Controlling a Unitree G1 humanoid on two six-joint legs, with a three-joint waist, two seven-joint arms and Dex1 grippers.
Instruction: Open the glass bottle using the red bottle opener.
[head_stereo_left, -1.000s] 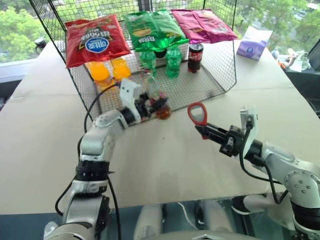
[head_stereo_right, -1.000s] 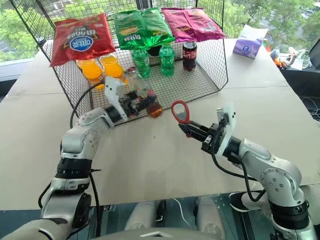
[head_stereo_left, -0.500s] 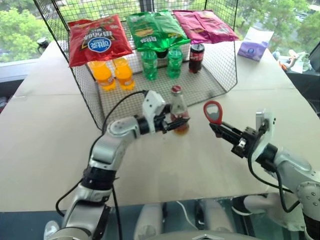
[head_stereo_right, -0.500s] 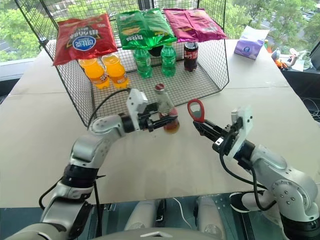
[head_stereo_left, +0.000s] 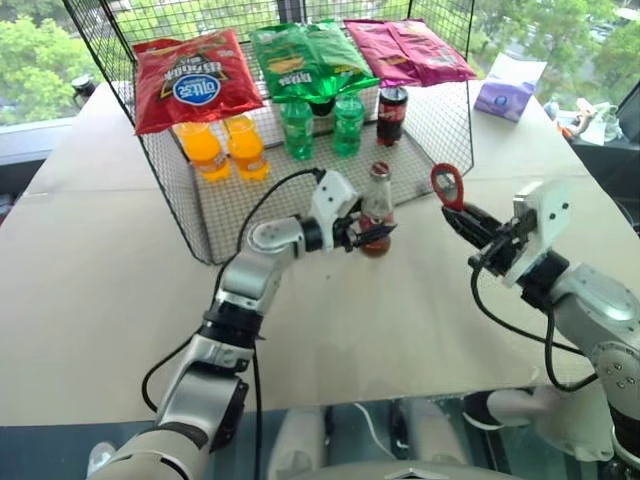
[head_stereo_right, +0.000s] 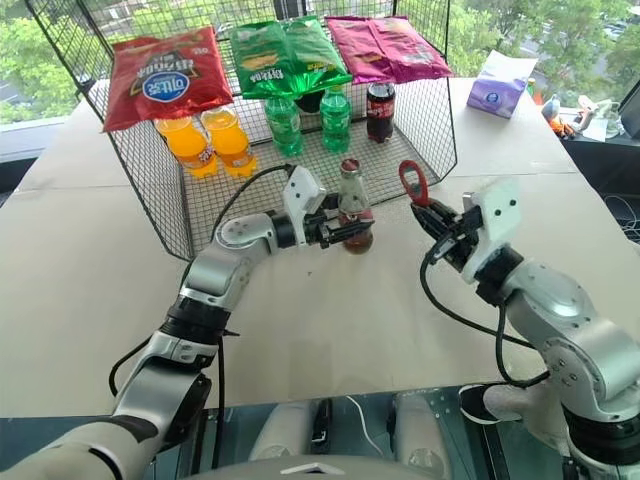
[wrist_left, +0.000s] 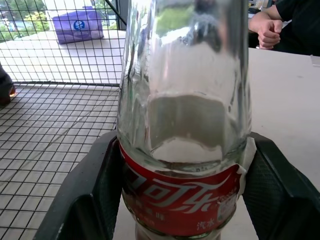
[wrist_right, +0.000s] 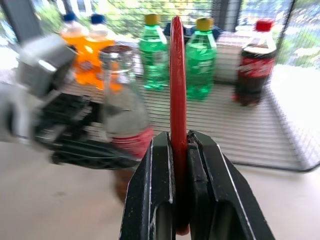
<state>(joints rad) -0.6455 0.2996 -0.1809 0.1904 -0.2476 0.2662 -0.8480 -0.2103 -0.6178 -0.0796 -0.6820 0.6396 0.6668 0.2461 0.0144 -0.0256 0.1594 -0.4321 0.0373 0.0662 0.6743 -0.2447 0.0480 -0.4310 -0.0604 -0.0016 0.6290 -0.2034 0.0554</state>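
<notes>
I have the glass bottle in my left gripper at the red label, far below the cap, so I need to open it and take the clear glass (wrist_left: 186, 122) above before prying.
The glass bottle (head_stereo_left: 377, 205) stands upright at the front edge of the wire basket, clear, with a red label band and a metal cap. My left gripper (head_stereo_left: 372, 233) is shut on it at the label, one black finger (wrist_left: 90, 195) on each side. The red bottle opener (head_stereo_left: 447, 184) is held upright in my right gripper (head_stereo_left: 470, 222), which is shut on its handle (wrist_right: 178, 150). The loop head rises above the fingers. The opener is to the right of the bottle's neck, a short gap apart, at about cap height.
The wire basket (head_stereo_left: 430, 150) behind holds three chip bags, two orange bottles (head_stereo_left: 222, 148), two green bottles (head_stereo_left: 322, 125) and a dark cola bottle (head_stereo_left: 391, 113). A purple tissue pack (head_stereo_left: 507, 88) lies at the back right. A person's hand (wrist_left: 267, 30) rests on the table beyond.
My left gripper has carried the bottle to the right and turned it from tilted to upright. My right gripper has moved right and up with the opener, rolling at the wrist.
</notes>
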